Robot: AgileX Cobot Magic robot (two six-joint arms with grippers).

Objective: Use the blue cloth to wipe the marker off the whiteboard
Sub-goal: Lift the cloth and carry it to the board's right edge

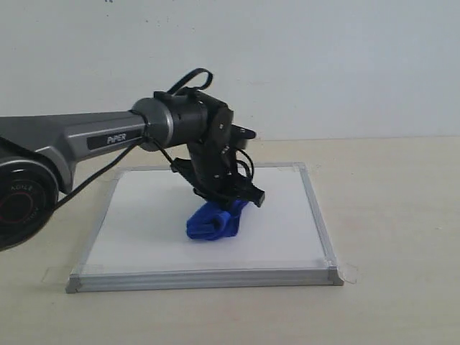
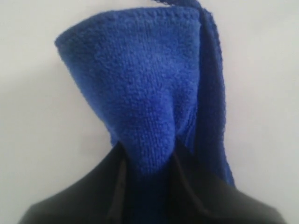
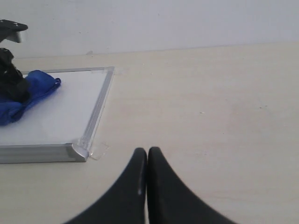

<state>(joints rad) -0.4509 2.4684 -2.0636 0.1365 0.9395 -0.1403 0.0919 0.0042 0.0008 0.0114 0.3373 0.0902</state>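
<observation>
Next, I release the blue cloth with my left gripper on the table (image 1: 348,218) beside the whiteboard's silver edge, behind the taped corner.
The whiteboard (image 1: 280,230) lies flat on the table with its silver frame all around. No red marker line shows on its white surface in any view. My left gripper (image 1: 241,201) is shut on the blue cloth (image 1: 212,221), whose bunched end rests on the board near its middle. In the left wrist view the blue cloth (image 2: 149,93) is pinched between the dark fingers (image 2: 93,196) and spreads out over the white board (image 2: 32,93). My right gripper (image 3: 147,154) is shut and empty, high over the bare table off the board's corner (image 3: 80,150).
The beige table (image 1: 395,215) surrounds the board. A plain white wall (image 1: 323,57) stands behind. Clear tape (image 3: 100,150) holds the board's corner. The left arm (image 1: 93,136) reaches in from the left above the board.
</observation>
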